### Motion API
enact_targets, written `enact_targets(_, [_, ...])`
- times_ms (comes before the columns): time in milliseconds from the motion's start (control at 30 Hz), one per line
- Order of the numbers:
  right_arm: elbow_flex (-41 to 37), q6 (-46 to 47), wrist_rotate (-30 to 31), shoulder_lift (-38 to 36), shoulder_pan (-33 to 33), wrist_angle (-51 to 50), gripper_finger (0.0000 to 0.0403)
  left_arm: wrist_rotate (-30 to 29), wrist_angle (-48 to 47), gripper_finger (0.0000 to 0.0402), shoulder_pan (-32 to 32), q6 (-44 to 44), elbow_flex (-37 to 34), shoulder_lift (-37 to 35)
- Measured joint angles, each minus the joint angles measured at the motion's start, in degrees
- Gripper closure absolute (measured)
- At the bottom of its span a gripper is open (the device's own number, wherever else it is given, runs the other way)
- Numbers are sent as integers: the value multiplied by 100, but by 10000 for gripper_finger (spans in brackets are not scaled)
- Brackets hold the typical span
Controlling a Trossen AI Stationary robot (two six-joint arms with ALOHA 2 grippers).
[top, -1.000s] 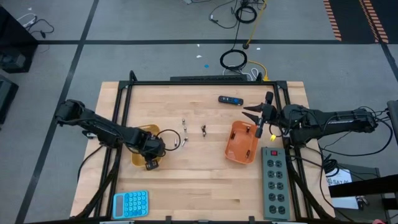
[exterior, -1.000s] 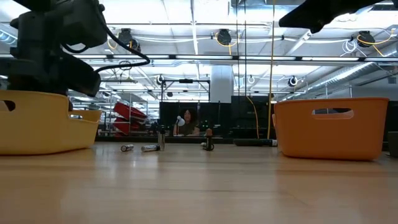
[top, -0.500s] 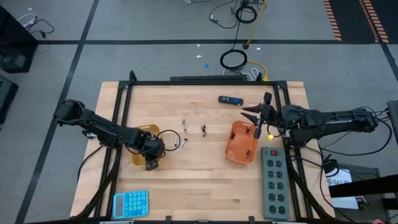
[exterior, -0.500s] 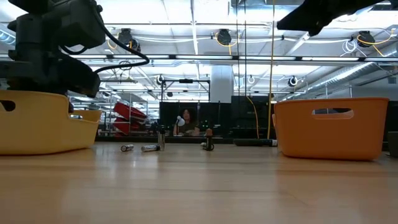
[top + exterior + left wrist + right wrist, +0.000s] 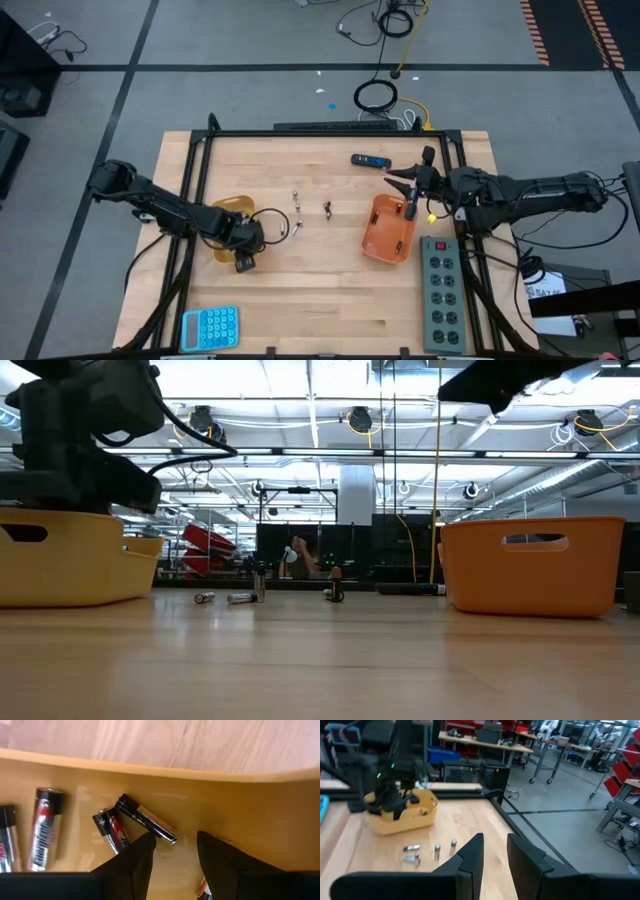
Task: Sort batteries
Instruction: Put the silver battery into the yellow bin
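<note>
Next, the left gripper closes on the top end [image 5: 295,194] of the farthest standing battery in the row beside the yellow tray.
My left gripper [image 5: 175,847] is open and points down into the yellow tray [image 5: 226,208] at the table's left. Several batteries lie on the tray's floor; one black-and-silver battery [image 5: 146,819] lies just beyond the fingertips, with nothing between the fingers. My right gripper [image 5: 402,186] hangs above the far rim of the orange tray [image 5: 386,236] at the right, its fingers [image 5: 470,856] a little apart with nothing between them. Several loose batteries [image 5: 297,201] lie or stand on the wood between the trays and also show in the low view [image 5: 230,598].
A black-and-blue device [image 5: 370,160] lies near the far edge. A grey power strip [image 5: 443,295] lies at the near right and a blue calculator [image 5: 210,327] at the near left. Bare wood stretches between the trays and along the near edge.
My right gripper has crept a little toward the table's left above the orange tray. The loose batteries on the wood have kept their places.
</note>
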Motion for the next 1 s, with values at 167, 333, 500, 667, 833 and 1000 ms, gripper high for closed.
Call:
enact_targets(167, [436,61,-21,608,-167,-46,326,-37,-119,234,-192,76,7,-9])
enact_targets(333, [759,174,-754,1390,-438,-80,326,147,-440,233,-255,356,88,-183])
enact_targets(500, [1155,82,-1316,2115,-710,-138,326,-176,-847,233,-255,455,337,-553])
enact_targets(667, [1508,15,-1804,2481,-859,-208,326,-270,-1112,233,-269,315,503,-912])
enact_targets(833, [1546,145,-1854,2828,-870,-254,326,-917,-994,233,-329,432,618,-1306])
enact_targets(1000, [1541,198,-1854,3137,-748,-241,326,-1535,-949,233,-327,734,656,-1506])
